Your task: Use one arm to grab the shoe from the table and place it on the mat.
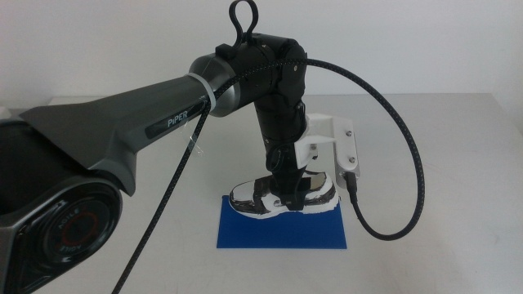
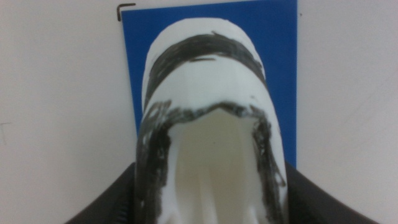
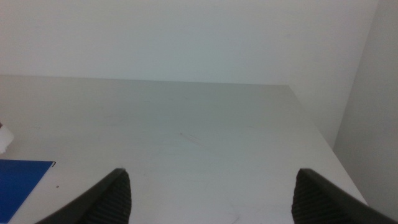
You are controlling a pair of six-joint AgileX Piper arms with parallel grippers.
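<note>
The black-and-white shoe will go down on the middle of the blue mat (image 1: 279,220), where I will set it with my left gripper.
The left arm (image 1: 163,122) reaches in from the left, and its gripper (image 1: 286,189) points down, shut on the black-and-white shoe (image 1: 282,198). The shoe is level, at the far part of the blue mat (image 1: 282,230), with its toe to the left. Its sole does not touch the mat. In the left wrist view the shoe (image 2: 211,93) fills the space between my two jaws, with the left gripper (image 2: 211,183) around its opening and the mat (image 2: 137,50) beneath. The right gripper (image 3: 211,186) is open and empty above the table, out of the middle view.
The white table (image 1: 458,163) stretches around the mat. A black cable (image 1: 409,163) loops out to the right of the left wrist's white box (image 1: 335,143). A corner of the mat (image 3: 18,180) shows in the right wrist view.
</note>
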